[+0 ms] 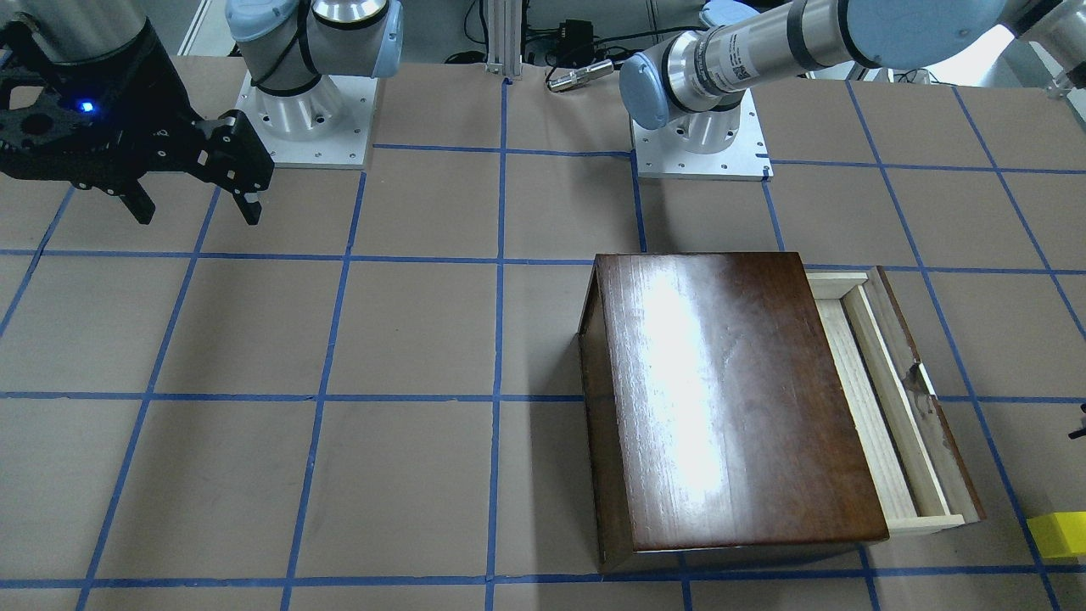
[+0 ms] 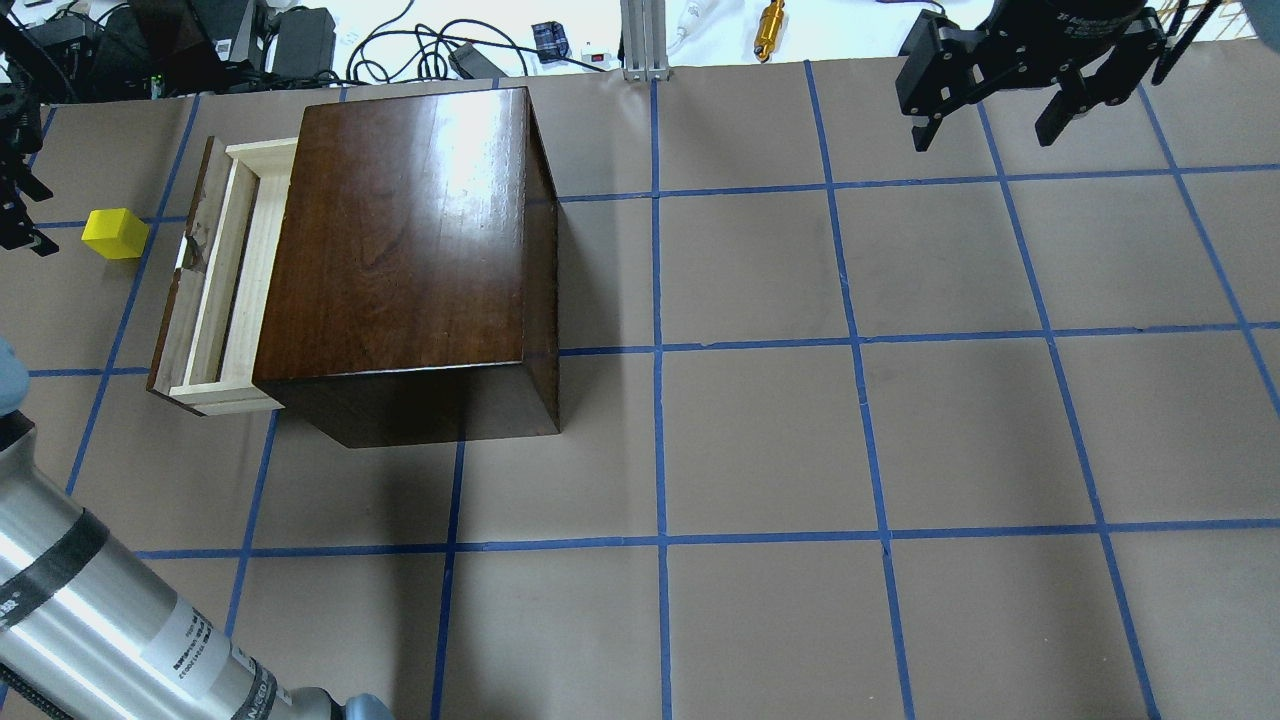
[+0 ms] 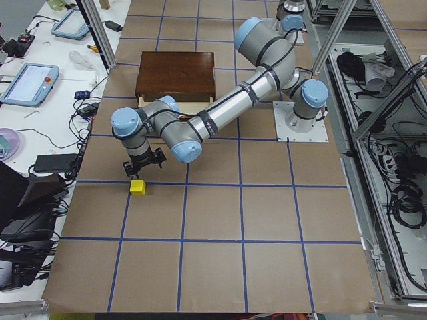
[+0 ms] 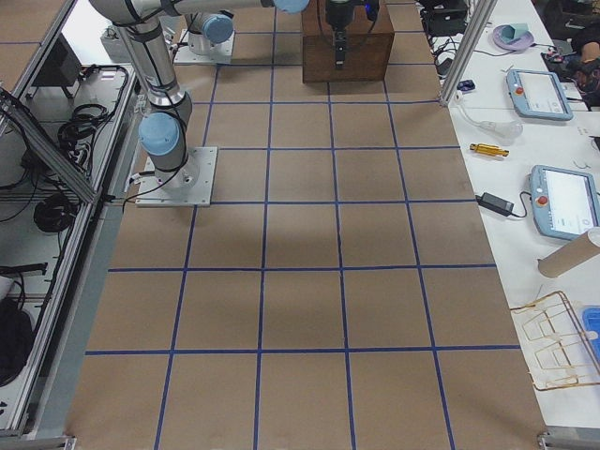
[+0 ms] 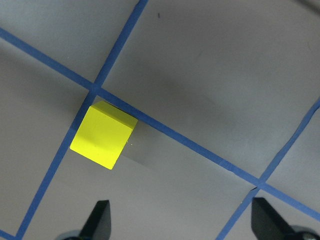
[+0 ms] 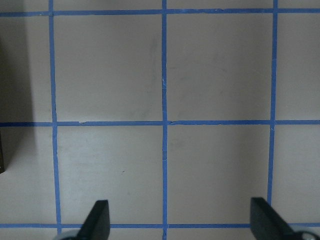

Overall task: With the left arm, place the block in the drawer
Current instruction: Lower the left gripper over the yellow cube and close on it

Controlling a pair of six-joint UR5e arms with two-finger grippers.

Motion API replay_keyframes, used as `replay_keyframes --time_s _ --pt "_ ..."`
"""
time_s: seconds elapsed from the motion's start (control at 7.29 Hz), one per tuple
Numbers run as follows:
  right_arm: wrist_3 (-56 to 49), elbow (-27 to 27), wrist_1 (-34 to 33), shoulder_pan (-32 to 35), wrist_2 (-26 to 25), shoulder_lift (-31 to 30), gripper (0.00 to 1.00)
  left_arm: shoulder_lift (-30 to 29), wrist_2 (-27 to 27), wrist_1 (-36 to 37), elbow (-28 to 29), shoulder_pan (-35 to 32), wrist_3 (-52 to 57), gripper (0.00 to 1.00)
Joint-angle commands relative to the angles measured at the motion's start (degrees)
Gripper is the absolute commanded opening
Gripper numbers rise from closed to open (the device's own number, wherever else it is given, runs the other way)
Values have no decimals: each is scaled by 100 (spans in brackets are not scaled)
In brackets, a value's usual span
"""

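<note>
Next, I move my left gripper to the yellow block beside the drawer's front and close it on the block's opposite sides [image 1: 1059,534] [image 5: 104,135].
The yellow block [image 2: 115,233] lies on the table left of the dark-brown box [image 2: 410,250], beside the drawer's front. The drawer [image 2: 225,280] is pulled partly out and its pale wood tray looks empty. My left gripper [image 5: 182,222] hovers open above the table. The block [image 5: 103,135] lies ahead and left of its fingers, apart from them. In the exterior left view the gripper [image 3: 143,165] is just above the block [image 3: 138,187]. My right gripper [image 2: 985,135] is open and empty at the far right, high over the table.
The box [image 1: 730,399] stands across the table from the left arm's base [image 1: 700,144]. Blue tape lines grid the brown table. Cables and a brass part [image 2: 771,18] lie beyond the far edge. The block [image 1: 1059,535] sits near the table's left end.
</note>
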Motion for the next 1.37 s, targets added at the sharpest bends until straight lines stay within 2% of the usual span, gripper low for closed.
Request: replay_keyframes --time_s 0.0,0.14,0.41,0.69,0.82,1.23 --pt "0 0 0 1 -2 -8 100 -486 -45 212 331 -1 876 98" --pt "0 0 0 1 -2 0 100 -679 -184 562 402 -10 1305 97" --pt "0 0 0 1 -2 -8 100 -786 -710 592 429 -54 1702 97" --pt "0 0 0 1 7 -8 100 -839 -635 592 429 -46 1740 97" --pt "0 0 0 1 -2 -8 100 -839 -399 583 429 -45 1679 97" --pt "0 0 0 -8 -2 0 100 -944 -388 592 464 -45 1661 97"
